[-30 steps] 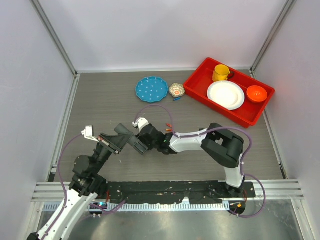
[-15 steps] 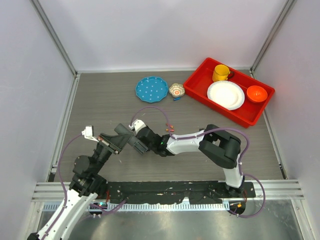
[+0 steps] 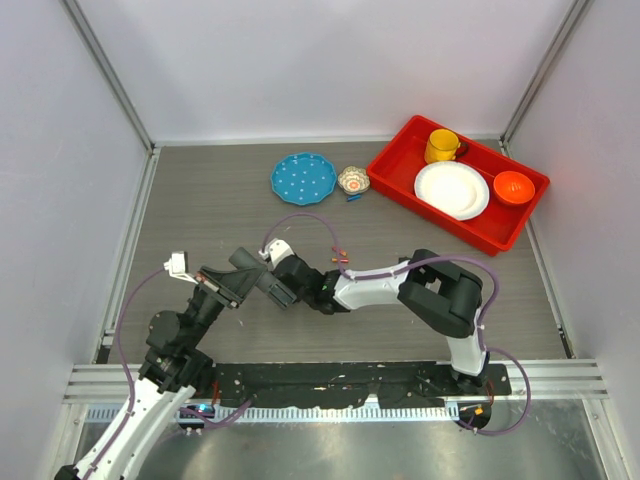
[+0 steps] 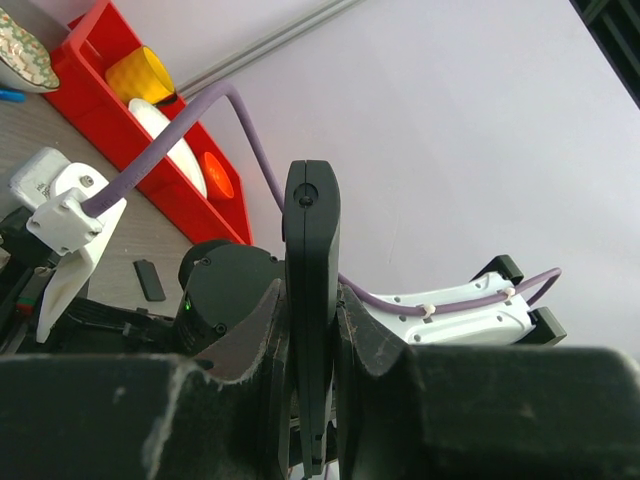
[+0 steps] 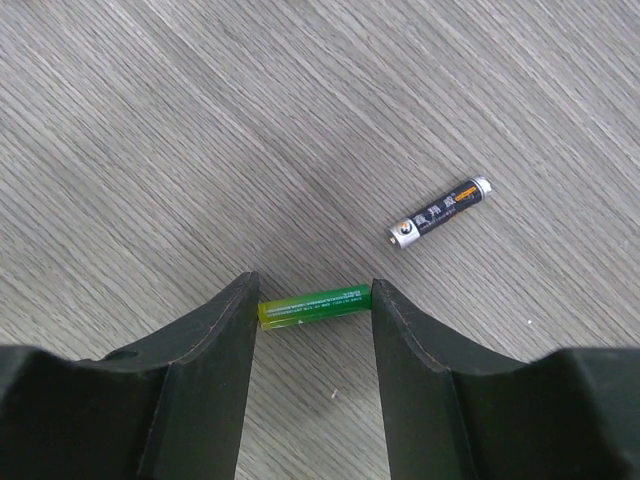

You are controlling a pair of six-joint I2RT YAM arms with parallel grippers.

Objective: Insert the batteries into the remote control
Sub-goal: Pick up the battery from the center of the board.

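Note:
The robot's right gripper needs to set the green battery down on the table (image 3: 360, 286), just in front of the red batteries.
My left gripper (image 4: 312, 400) is shut on the remote control (image 4: 312, 300), a slim black bar held on edge, its far end sticking up past the fingers. In the top view the left gripper (image 3: 240, 280) sits at the table's left middle, and my right gripper (image 3: 283, 288) is close beside it. In the right wrist view the right gripper (image 5: 313, 292) has a green battery (image 5: 313, 303) lengthwise between its fingers, each end touching a finger, just above the wood-grain table. A black battery (image 5: 439, 212) lies loose on the table beyond it to the right.
A red tray (image 3: 400, 160) at the back right holds a yellow cup (image 3: 441, 146), a white plate (image 3: 452, 190) and an orange bowl (image 3: 513, 187). A blue plate (image 3: 303, 178) and a small patterned bowl (image 3: 353, 180) stand beside it. A small flat black piece (image 4: 150, 280) lies on the table.
The right gripper has moved a little left, closer to the left gripper. The left arm and the remote control have stayed still.

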